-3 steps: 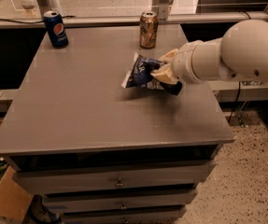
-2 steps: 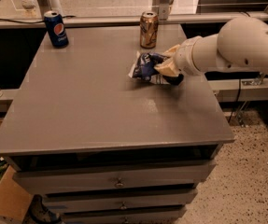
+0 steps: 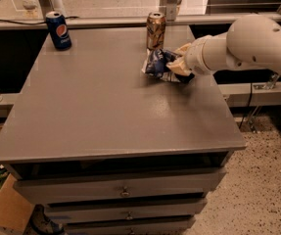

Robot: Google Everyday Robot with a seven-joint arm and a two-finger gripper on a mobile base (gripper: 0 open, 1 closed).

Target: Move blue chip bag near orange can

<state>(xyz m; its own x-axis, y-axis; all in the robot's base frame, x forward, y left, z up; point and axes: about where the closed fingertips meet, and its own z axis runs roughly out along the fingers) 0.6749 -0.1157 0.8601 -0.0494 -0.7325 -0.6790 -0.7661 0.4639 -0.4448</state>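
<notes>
My gripper will release the blue chip bag on the grey table [image 3: 171, 53], beside the base of the orange can. The bag now lies in front of that can.
The blue chip bag [image 3: 157, 62] is crumpled, dark navy with white edges, and lies on the grey table [image 3: 105, 102] just in front of the orange can [image 3: 155, 30], nearly touching it. The can stands upright near the table's far edge. My gripper [image 3: 178, 65] comes in from the right on a thick white arm and is shut on the right end of the bag, low over the tabletop.
A blue Pepsi can [image 3: 58, 30] stands at the far left corner of the table. The table has drawers [image 3: 125, 192] below its front. A cardboard box [image 3: 5, 212] sits on the floor at lower left. A ledge and railing run behind the table.
My gripper has carried the chip bag away from me and up the table, from the middle right to just in front of the orange can.
</notes>
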